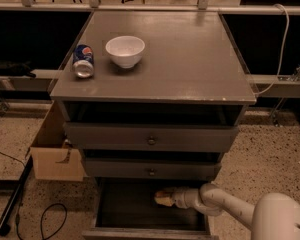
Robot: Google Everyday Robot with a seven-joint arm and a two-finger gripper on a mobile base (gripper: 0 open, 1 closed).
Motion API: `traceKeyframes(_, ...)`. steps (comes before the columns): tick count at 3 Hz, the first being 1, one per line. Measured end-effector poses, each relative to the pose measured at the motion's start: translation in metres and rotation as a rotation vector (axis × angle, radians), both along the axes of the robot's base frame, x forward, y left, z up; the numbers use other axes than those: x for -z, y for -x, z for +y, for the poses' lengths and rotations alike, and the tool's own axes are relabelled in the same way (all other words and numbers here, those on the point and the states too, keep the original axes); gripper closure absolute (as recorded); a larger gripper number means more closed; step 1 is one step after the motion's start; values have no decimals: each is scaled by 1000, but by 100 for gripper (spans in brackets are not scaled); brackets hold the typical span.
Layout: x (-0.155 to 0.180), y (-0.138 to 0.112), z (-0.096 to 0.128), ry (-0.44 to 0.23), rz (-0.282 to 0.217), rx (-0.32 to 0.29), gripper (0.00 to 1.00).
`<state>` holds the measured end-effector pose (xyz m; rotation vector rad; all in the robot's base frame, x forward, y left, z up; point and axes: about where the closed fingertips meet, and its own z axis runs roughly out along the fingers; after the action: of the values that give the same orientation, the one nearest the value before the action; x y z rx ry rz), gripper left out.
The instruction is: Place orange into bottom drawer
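I will set the orange down with my gripper on the dark bottom (pixel 162 209) near the middle of the open bottom drawer.
The bottom drawer (pixel 106 204) is pulled open under two shut drawers with round knobs; its inside is dark. My gripper (pixel 163 198) reaches in from the right, low over the drawer's middle, on a white arm (pixel 225 208). Its tip looks tan-yellow. I cannot make out the orange as a separate round thing; it may be hidden in the gripper.
A white bowl (pixel 125 50) and a blue soda can (pixel 83 61) lying on its side sit on the cabinet top (pixel 190 59). A cardboard box (pixel 52 151) stands left of the cabinet, with a black cable (pixel 45 219) on the speckled floor.
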<state>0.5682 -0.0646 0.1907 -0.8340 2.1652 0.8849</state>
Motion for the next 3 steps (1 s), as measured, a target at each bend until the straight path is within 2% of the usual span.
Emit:
traceKeyframes(1,16,-8,4,78,33,-5,100)
traceKeyframes(2,21,-2,7,135,66,-23,100)
traceKeyframes(3,18,9,3,145,77,-30,100)
